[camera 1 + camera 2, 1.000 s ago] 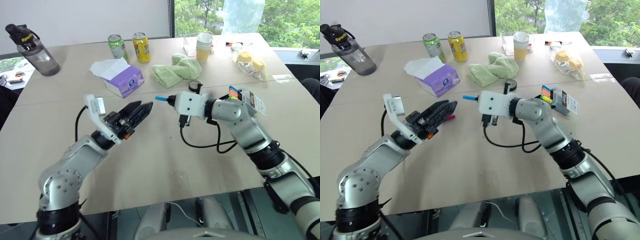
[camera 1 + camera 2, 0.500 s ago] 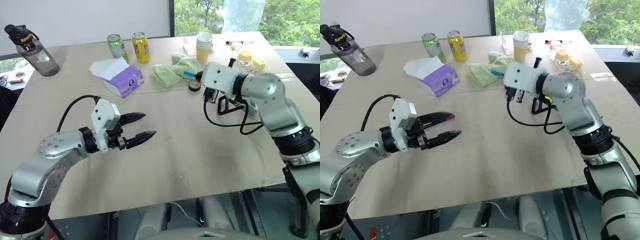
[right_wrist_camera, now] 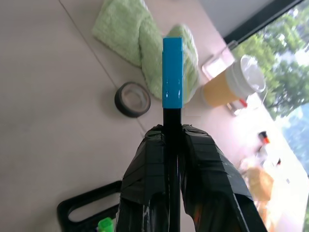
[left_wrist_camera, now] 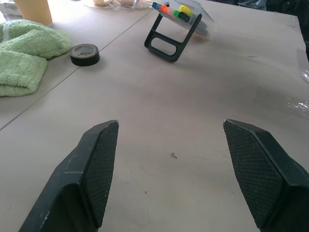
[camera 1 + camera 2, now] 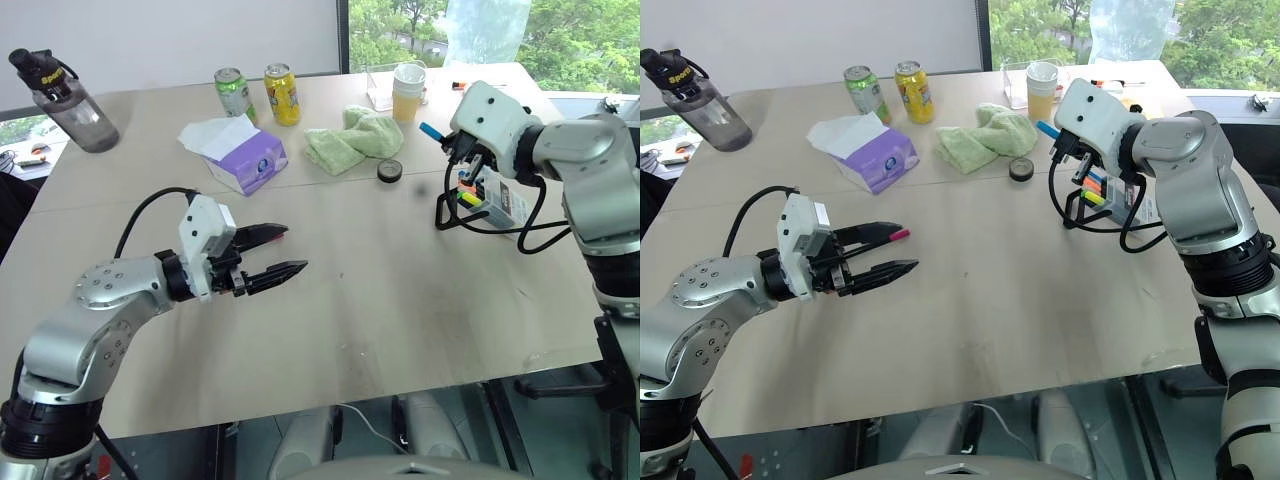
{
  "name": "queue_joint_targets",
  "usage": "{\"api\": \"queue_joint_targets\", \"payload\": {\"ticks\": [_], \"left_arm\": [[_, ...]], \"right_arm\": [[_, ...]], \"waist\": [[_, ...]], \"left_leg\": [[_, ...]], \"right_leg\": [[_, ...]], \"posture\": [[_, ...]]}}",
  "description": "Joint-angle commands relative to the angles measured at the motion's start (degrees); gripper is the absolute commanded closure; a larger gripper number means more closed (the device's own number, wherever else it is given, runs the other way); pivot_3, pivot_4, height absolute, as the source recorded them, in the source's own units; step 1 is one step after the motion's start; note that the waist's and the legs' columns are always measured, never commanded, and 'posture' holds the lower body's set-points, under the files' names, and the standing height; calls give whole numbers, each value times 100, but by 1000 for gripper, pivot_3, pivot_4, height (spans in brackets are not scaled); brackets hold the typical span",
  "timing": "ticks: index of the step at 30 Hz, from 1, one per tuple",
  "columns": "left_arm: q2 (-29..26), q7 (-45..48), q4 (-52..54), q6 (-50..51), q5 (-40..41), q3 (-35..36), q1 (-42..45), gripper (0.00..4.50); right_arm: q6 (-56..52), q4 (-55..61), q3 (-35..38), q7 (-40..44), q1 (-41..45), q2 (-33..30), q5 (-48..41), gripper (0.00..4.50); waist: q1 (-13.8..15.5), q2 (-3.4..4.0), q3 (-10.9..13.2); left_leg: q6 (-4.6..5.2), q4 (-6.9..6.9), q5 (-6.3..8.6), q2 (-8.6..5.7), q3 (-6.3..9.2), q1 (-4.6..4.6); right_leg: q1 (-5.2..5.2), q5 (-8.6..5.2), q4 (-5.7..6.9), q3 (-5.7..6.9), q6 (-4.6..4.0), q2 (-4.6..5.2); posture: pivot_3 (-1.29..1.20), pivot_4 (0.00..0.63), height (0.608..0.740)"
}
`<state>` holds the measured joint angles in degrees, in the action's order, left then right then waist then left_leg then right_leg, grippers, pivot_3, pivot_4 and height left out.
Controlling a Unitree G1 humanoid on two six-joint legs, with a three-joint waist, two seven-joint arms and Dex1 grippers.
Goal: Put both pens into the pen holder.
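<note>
My right gripper will let go of the black pen among the coloured marker tips in the pen holder (image 5: pixel 470 184).
My right gripper (image 5: pixel 447 141) is shut on a slim black pen whose light-blue cap (image 5: pixel 430 131) sticks out past the fingertips (image 3: pixel 149 140). It hovers just above and to the left of the pen holder (image 5: pixel 492 192), a small clear box on a black wire frame with coloured marker tips (image 4: pixel 181 10). Over the left part of the table my left gripper (image 5: pixel 294 250) stands open with nothing between its fingers (image 4: pixel 99 169). Behind its far finger a pink pen end (image 5: pixel 899 235) peeks out on the table; part of that pen's black barrel shows between the fingers.
A green cloth (image 5: pixel 355 140) and a black tape roll (image 5: pixel 390 171) lie left of the holder. Stacked paper cups (image 5: pixel 408 92), two cans (image 5: pixel 282 93), a purple tissue box (image 5: pixel 245 158) and a water bottle (image 5: pixel 65 100) stand along the back.
My right arm has carried the blue-capped pen right and upward, from mid-table to above the pen holder. The left gripper has rolled in place and stays open.
</note>
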<state>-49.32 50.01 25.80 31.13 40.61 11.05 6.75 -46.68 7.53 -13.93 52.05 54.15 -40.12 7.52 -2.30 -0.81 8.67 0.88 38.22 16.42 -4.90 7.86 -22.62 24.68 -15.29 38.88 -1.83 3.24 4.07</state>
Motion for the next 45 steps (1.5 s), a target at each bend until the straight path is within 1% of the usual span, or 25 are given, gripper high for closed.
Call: {"api": "queue_joint_targets", "payload": {"ticks": [1, 6, 13, 25, 26, 27, 28, 33, 34, 39, 41, 45], "left_arm": [[3, 28, 110, -26, -13, 122, 39, 956], [18, -7, 148, -10, -10, 131, 13, 956], [18, -47, 221, 16, -40, 158, -68, 956], [44, -141, 325, 30, -52, 160, -149, 956], [45, -146, 321, 30, -59, 152, -139, 921], [44, -148, 323, 29, -61, 156, -143, 921], [43, -148, 326, 30, -60, 161, -146, 921], [43, -140, 314, 36, -68, 142, -126, 921], [45, -140, 306, 36, -74, 130, -112, 921], [43, -125, 253, 39, -83, 134, -67, 921], [83, -181, 198, 36, -84, 188, -50, 921], [343, -579, 9, 25, -167, 312, 70, 921]], "right_arm": [[-65, 150, 120, -68, 147, -29, -77, 4500], [78, -36, 136, -271, 374, 181, -135, 4500], [-5, -31, 111, -258, 414, 327, -349, 4500], [280, -342, -161, -319, -186, -62, -121, 4500], [305, -370, -159, -330, -193, -76, -108, 3566], [304, -386, -153, -351, -196, -94, -88, 3312], [312, -402, -155, -364, -195, -117, -60, 2773], [362, -510, -54, -639, -110, -51, 60, 398], [359, -530, -47, -672, -83, -38, 67, 48], [387, -527, 36, -769, 23, 60, -11, 48], [316, -416, 183, -711, 40, 222, -253, 48], [104, 58, 512, -368, -89, 550, -999, 48]], "waist": [[2, 0, 0], [-8, 1, 0], [2, 0, 0], [-12, 1, 0], [-18, 1, 1], [-19, 1, 0], [-12, 1, 0], [5, 1, 0], [3, 1, 0], [-4, 1, 0], [-6, 1, 0], [-3, 1, 0]], "left_leg": [[0, 0, 0, 0, 0, 0], [0, 0, 0, 0, -2, 0], [0, 1, 0, 0, 0, -4], [0, 1, 0, 0, 1, -5], [0, 1, 0, 0, -1, -5], [0, 0, 0, 0, -3, -5], [0, 0, 0, 0, -4, -5], [0, 1, 0, 0, -3, -5], [0, 1, 0, 0, -3, -5], [0, 1, 0, 0, -4, -5], [0, 0, 0, 0, -4, -5], [0, 1, 0, 0, -1, -5]], "right_leg": [[0, 0, 0, 0, 0, 0], [2, 0, 1, -1, 0, 0], [2, 0, -1, 1, 0, 1], [3, 0, 0, 2, 0, 0], [5, 0, 1, 0, 0, 0], [6, 0, 2, 0, 0, -1], [6, 0, 1, 0, 0, -1], [5, 0, 0, 0, 0, 0], [5, 0, 1, 0, 0, 0], [6, 0, 1, 0, 0, 0], [6, 0, 1, 1, 0, 0], [5, 0, 1, 1, 0, -1]], "posture": [[0, 150, 740], [0, 150, 740], [0, 150, 740], [0, 150, 740], [0, 150, 740], [0, 150, 740], [0, 150, 740], [0, 150, 740], [0, 150, 740], [0, 150, 740], [0, 150, 740], [0, 150, 740]]}}
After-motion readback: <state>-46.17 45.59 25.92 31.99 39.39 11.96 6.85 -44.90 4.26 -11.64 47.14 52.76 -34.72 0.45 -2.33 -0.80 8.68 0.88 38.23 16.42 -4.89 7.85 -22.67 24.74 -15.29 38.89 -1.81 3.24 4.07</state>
